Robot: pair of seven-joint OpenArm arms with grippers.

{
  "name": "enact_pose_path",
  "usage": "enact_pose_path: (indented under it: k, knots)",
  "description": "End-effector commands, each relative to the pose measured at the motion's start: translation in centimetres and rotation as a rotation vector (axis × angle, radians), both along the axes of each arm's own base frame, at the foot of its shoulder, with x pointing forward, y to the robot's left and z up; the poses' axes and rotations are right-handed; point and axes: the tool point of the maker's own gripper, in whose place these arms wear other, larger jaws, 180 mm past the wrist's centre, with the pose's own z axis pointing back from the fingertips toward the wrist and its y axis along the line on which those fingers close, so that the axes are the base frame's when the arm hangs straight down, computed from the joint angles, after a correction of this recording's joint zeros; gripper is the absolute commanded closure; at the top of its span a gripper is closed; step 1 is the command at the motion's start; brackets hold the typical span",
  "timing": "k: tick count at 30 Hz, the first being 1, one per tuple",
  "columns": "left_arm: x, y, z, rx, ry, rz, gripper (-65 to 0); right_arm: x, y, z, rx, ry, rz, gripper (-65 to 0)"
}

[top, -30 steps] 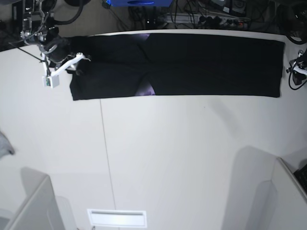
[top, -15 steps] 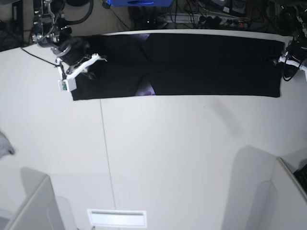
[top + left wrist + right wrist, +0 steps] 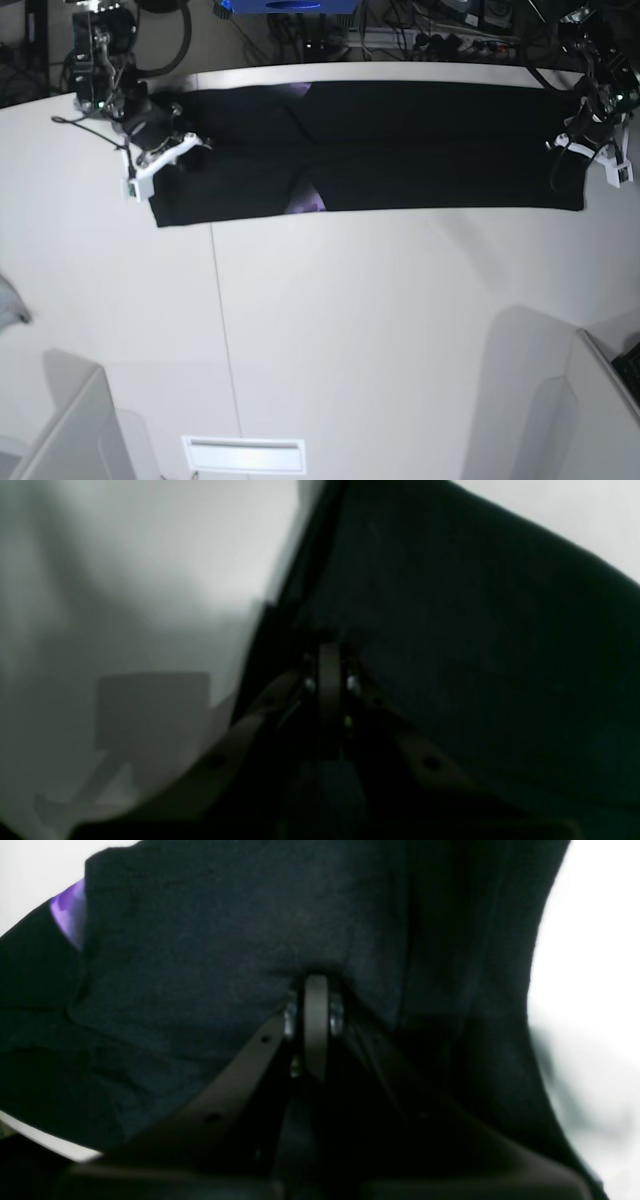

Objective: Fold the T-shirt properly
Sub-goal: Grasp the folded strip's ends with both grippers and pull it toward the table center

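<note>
The robot's left gripper needs to keep hold of the end of the black T-shirt and pull it outward, toward the center of the white table.
The black T-shirt (image 3: 400, 140) lies folded into a long strip across the far part of the white table (image 3: 350, 330). A bit of purple print (image 3: 308, 202) peeks out at its near edge. My right gripper (image 3: 170, 150) is at the strip's left end, and in the right wrist view my right gripper (image 3: 316, 985) is shut on black cloth (image 3: 200, 940) bunched at its tips, with the purple print (image 3: 70, 915) off to one side. My left gripper (image 3: 577, 142) is at the strip's right end. In the left wrist view my left gripper (image 3: 329, 652) pinches the shirt's edge (image 3: 450, 630).
A small grey cloth scrap (image 3: 8, 300) lies at the table's left edge. White bins stand at the near left (image 3: 70, 430) and near right (image 3: 600, 400) corners. A white slotted plate (image 3: 243, 455) sits at the front edge. Cables and a power strip (image 3: 450, 42) run behind the table.
Both arms moved inward onto the ends of the shirt strip and both grippers closed on the cloth. The strip's ends have shifted slightly.
</note>
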Motion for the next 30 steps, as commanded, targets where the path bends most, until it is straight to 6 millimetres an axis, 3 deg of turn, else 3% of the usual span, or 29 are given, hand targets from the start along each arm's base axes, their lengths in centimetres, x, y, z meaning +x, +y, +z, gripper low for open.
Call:
enact_pose_path:
  k: [1, 6, 8, 14, 19, 22, 25, 30]
  knots:
    - [1.3, 0.9, 1.2, 0.032, -0.038, -0.002, 0.0, 0.6, -1.3, -0.3, -0.047, 0.007, -0.013, 0.0]
    - [4.1, 0.7, 0.8, -0.017, -0.073, 0.022, 0.0, 4.3, -1.3, 0.8, -0.036, -0.049, -0.032, 0.0]
    - [5.5, -0.4, 0.0, -0.050, -0.068, 0.000, 0.0, 5.6, -1.2, 1.2, -0.028, -0.064, -0.037, 0.0]
    - [9.1, -1.8, -0.4, -0.094, -0.074, -0.018, 0.0, 8.0, -1.7, 1.2, -0.024, -0.074, -0.062, 0.0]
    - [11.9, -1.4, 2.1, -0.070, -0.132, -0.023, 0.0, 9.3, -1.6, 2.5, -0.023, -0.116, -0.059, 0.0]
    - [12.5, -0.8, 4.5, -0.017, -0.183, -0.039, 0.0, 9.7, -0.8, 4.8, -0.020, -0.184, -0.036, 0.0]
    - [11.8, -0.2, 6.3, 0.042, -0.205, -0.061, 0.0, 9.8, -0.6, 7.8, -0.019, -0.270, -0.033, 0.0]
    - [8.8, 2.4, 9.3, 0.112, -0.266, -0.001, 0.0, 8.8, 0.5, 11.6, -0.020, -0.370, 0.000, 0.0]
